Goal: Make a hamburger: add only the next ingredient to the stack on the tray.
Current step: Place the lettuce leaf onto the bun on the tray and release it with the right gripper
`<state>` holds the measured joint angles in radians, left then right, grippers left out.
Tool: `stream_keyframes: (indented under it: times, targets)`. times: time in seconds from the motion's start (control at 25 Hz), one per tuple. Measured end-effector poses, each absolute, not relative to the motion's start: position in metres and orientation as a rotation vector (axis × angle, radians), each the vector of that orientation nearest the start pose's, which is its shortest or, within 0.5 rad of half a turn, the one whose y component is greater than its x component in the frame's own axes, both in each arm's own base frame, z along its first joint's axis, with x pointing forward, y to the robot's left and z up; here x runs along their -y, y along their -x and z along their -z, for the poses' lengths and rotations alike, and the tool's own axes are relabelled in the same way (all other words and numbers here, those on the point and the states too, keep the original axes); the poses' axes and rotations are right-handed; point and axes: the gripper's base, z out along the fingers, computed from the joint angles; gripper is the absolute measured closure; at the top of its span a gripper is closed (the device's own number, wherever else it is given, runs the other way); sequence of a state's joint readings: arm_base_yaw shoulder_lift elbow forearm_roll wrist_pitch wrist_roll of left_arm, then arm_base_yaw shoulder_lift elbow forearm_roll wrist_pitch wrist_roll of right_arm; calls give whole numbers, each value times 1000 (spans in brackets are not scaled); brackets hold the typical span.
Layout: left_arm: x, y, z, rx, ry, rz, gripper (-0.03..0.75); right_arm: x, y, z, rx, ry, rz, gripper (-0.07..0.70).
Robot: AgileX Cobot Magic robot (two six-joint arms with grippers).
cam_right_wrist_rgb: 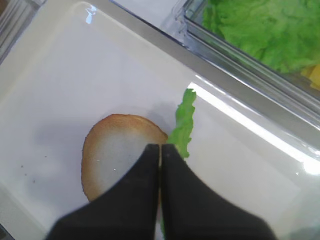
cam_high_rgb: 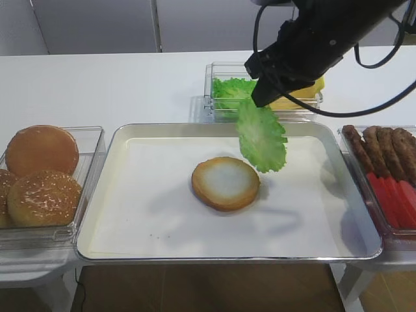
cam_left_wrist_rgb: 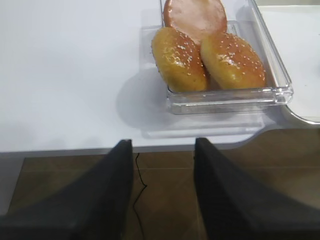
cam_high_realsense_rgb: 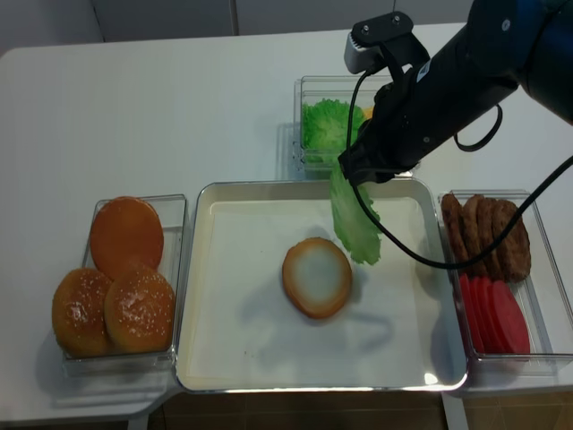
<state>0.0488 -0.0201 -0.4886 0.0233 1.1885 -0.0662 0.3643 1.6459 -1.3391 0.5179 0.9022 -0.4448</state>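
Next, my right gripper lets go of the lettuce leaf flat on the bun bottom, slightly toward the patties' side (cam_high_realsense_rgb: 332, 272) (cam_right_wrist_rgb: 140, 161).
A bright green ruffled lettuce leaf (cam_high_rgb: 262, 136) hangs in the air over the back right part of the silver tray (cam_high_rgb: 117, 140), pinched at its top edge by my right gripper (cam_high_rgb: 262, 99), which is shut on it. In the right wrist view the leaf (cam_right_wrist_rgb: 184, 125) shows edge-on past the closed gripper (cam_right_wrist_rgb: 160, 148). The bun bottom (cam_high_rgb: 225, 182), pale with a golden rim, lies flat in the tray's middle, just left of and below the leaf. My left gripper (cam_left_wrist_rgb: 162, 145) stands open off the table's front left edge, holding nothing.
A clear box (cam_high_rgb: 218, 107) behind the tray holds more lettuce (cam_high_rgb: 231, 91) and yellow cheese (cam_high_rgb: 299, 94). A box at the left holds sesame bun tops (cam_high_rgb: 42, 195). A box at the right holds patties (cam_high_rgb: 383, 146) and red slices (cam_high_rgb: 393, 198).
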Motion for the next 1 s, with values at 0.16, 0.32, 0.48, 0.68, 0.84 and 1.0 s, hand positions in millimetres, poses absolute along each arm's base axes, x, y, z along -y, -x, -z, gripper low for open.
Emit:
stream_keyframes:
  times: [0.16, 0.32, 0.48, 0.68, 0.84, 1.0]
  targets:
    - [-1, 13, -264, -2159, 127, -18, 409, -161, -316, -294, -2509, 730, -667, 636]
    - [-1, 13, -264, -2159, 127, -18, 409, -163, -318, -287, -2538, 728, -689, 636]
    - [-1, 13, -264, -2159, 127, -18, 409, -166, -319, -282, -2556, 734, -719, 636]
    - [-1, 13, -264, -2159, 127, -18, 409, -167, -315, -281, -2579, 737, -766, 636]
    - [-1, 13, -264, -2159, 127, -18, 409, -169, -312, -282, -2592, 735, -820, 636]
    - [-1, 13, -264, -2159, 127, -18, 409, -170, -310, -283, -2606, 740, -851, 636]
